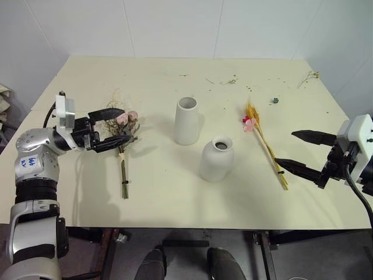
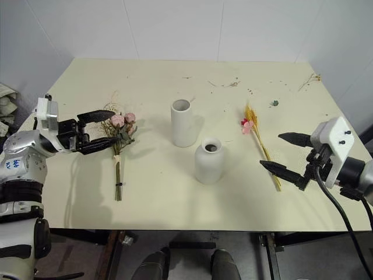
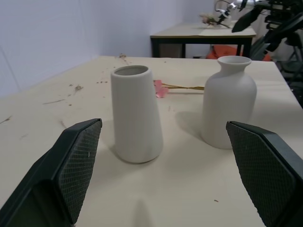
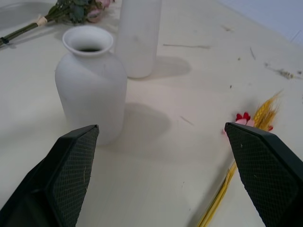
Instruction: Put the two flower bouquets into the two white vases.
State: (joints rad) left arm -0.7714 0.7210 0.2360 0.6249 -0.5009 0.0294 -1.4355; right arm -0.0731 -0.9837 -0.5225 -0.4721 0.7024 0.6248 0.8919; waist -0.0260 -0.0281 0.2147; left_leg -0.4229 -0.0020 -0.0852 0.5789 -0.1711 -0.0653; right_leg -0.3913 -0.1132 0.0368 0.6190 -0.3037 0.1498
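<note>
Next, I close my right gripper on the middle of the wheat bouquet's yellow stems (image 1: 268, 150) (image 4: 218, 197), between the bouquet's flowers and the dark tie near the stem ends.
The rose bouquet (image 1: 123, 169) lies on the table's left side, pink heads toward the far edge. My left gripper (image 1: 125, 125) hangs open above those heads with nothing between its fingers (image 3: 71, 175). Mid-table stand the tall tapered white vase (image 1: 187, 121) and, nearer and to its right, the squat narrow-necked vase (image 1: 217, 159), both upright. The wheat bouquet (image 1: 265, 140) lies right of the vases, its yellow ears and red flowers pointing away. My right gripper (image 1: 285, 147) is open just right of its stems, holding nothing.
The cream table (image 1: 175, 204) carries bits of dried plant litter along its far part, a small green speck (image 1: 273, 100) and a loose sprig (image 1: 309, 76) at the far right corner. Another table (image 3: 203, 33) stands in the background of the left wrist view.
</note>
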